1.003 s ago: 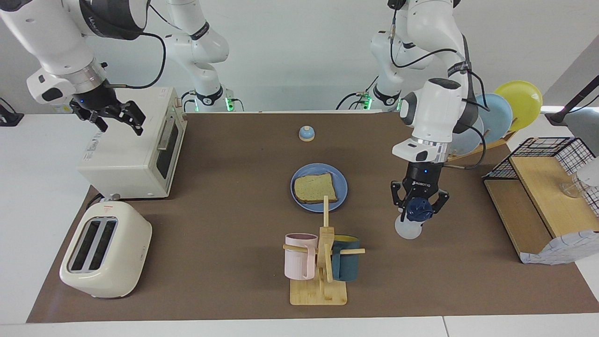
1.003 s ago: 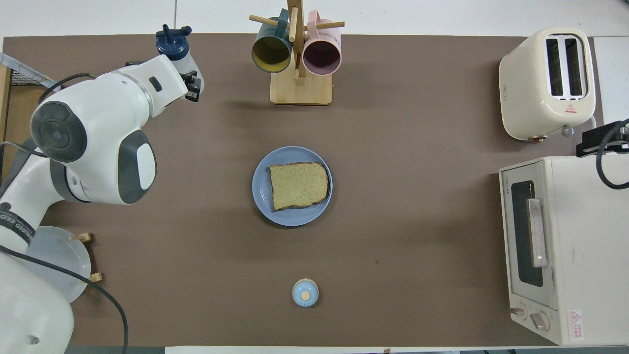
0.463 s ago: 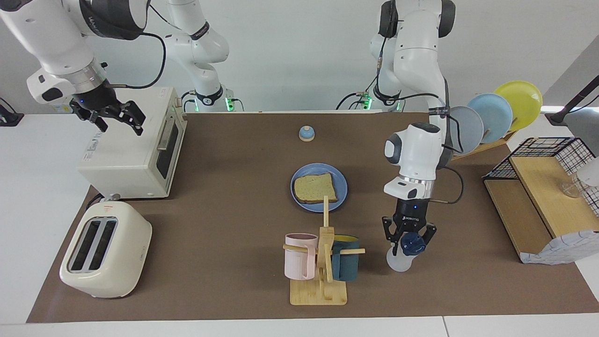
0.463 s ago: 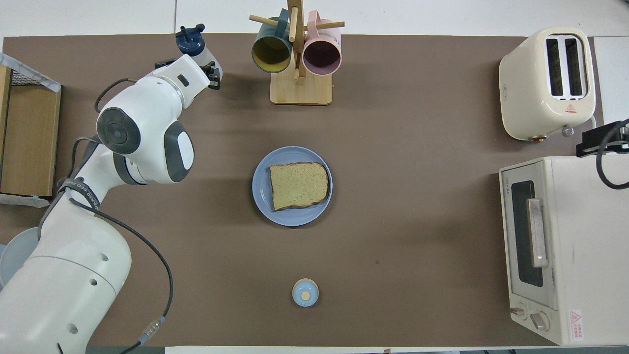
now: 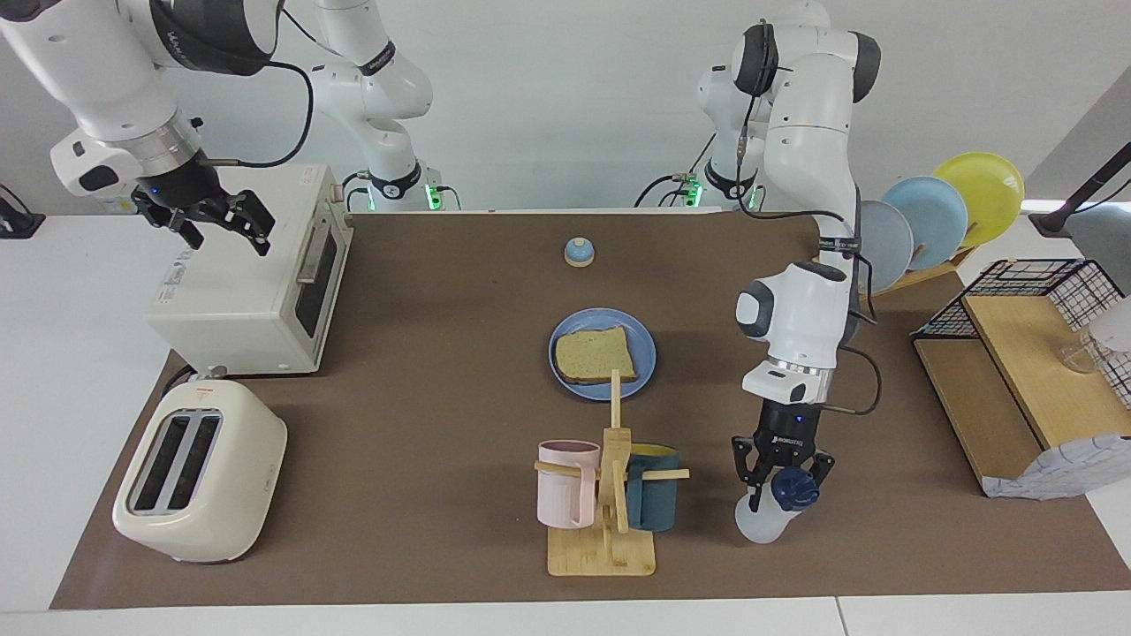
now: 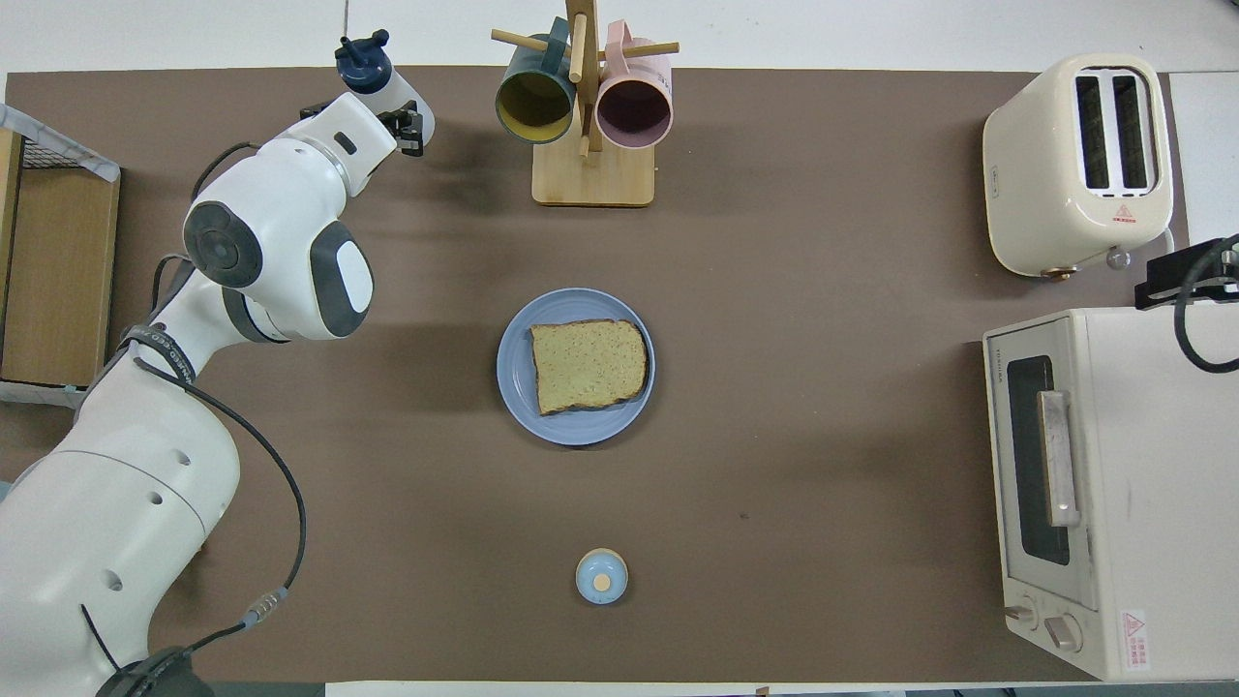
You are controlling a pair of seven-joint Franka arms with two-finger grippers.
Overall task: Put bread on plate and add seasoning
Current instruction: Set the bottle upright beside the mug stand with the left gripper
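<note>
The seasoning bottle, now tilted low over the mat, will be released by my left gripper on the mat, on the shelf side of the mug rack [image 6: 398, 140].
The bread [image 5: 595, 355] lies flat on the blue plate [image 5: 646, 347] mid-table; both also show in the overhead view, bread [image 6: 588, 365] on plate [image 6: 513, 373]. My left gripper [image 5: 783, 481] is shut on the seasoning bottle [image 5: 765, 521], gripping it near its navy cap. It holds the bottle tilted and low over the mat beside the mug rack. In the overhead view the bottle [image 6: 387, 87] shows just past the gripper [image 6: 402, 121]. My right gripper [image 5: 216, 225] waits open and empty above the toaster oven.
A wooden mug rack [image 5: 610, 495] with two mugs stands farther from the robots than the plate. A toaster [image 5: 199, 473] and a toaster oven [image 5: 256, 283] are at the right arm's end. A blue bell [image 5: 579, 253], a plate rack [image 5: 928, 221] and a wooden shelf [image 5: 1016, 380] also stand here.
My left gripper has carried the bottle downward and away from the robots, ending low beside the mug rack. The right arm, bread and plate have not moved.
</note>
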